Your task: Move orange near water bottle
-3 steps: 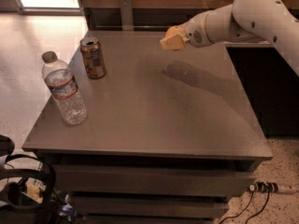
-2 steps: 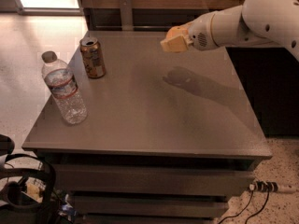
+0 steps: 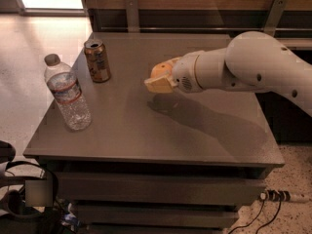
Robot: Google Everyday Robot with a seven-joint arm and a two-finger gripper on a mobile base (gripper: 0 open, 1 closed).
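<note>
The robot's gripper needs to release the orange on the grey table (image 3: pixel 120 110) next to the water bottle, in front of the can.
My gripper (image 3: pixel 158 78) hangs above the middle of the grey table (image 3: pixel 146 130), at the end of the white arm reaching in from the right. It is shut on the orange (image 3: pixel 160 70), whose bright orange top shows between the pale fingers (image 3: pixel 157 85). The water bottle (image 3: pixel 67 94), clear and crinkled with a grey-white cap and a label band, stands upright near the table's left edge. The gripper with the orange is well to the right of the bottle and held above the tabletop.
A brown-gold metal can (image 3: pixel 97 60) stands upright at the back left of the table, behind the bottle. The table's left and front edges drop to the floor. A dark counter runs along the back and right. Cables lie on the floor at lower right.
The arm has moved left and toward the front with the orange in the gripper, from the table's back right to above its middle. Bottle and can have not moved.
</note>
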